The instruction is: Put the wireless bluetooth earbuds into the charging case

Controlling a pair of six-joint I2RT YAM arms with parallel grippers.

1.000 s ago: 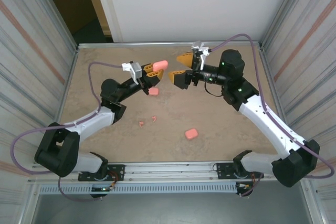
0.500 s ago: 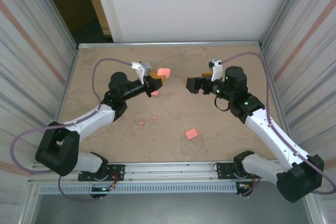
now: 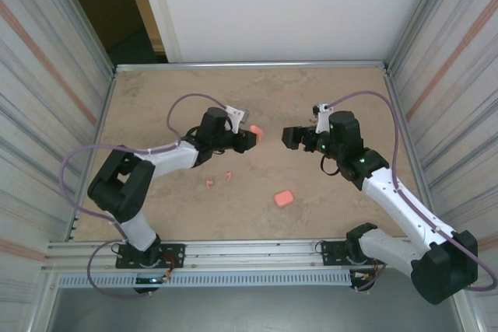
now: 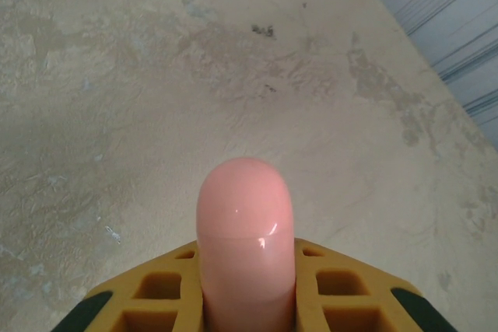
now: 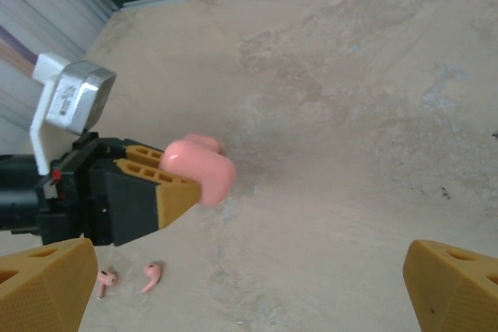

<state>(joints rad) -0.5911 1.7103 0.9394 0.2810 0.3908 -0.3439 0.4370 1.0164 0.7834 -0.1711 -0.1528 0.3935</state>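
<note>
Next, my left gripper sets the pink charging case down and lets go on the bare table [image 3: 264,141] [image 4: 166,202] between its fingers and my right gripper.
A pink charging case [image 4: 245,223] stands closed between the yellow fingers [image 4: 342,289] of my left gripper [image 3: 247,138], which is shut on it. From above, that case [image 3: 255,131] is held over the middle of the table. My right gripper [image 3: 289,136] faces it from the right, open and with nothing between its fingers [image 5: 455,285]. In the right wrist view the held case [image 5: 201,170] juts from the left gripper [image 5: 183,184]. Two small pink earbuds [image 3: 209,183] [image 3: 229,176] lie loose on the table below the left arm. Both earbuds [image 5: 152,276] [image 5: 103,280] also appear in the right wrist view.
A second pink case [image 3: 283,198] lies on the table [image 3: 342,99] nearer the front. Another pink case [image 5: 201,143] peeks out behind the held one. Metal walls [image 3: 47,114] close in both sides, and a rail [image 3: 249,250] runs along the near edge.
My left arm has swung right and toward the table's middle, carrying the case. The right gripper has come down from the back to face it, still open.
</note>
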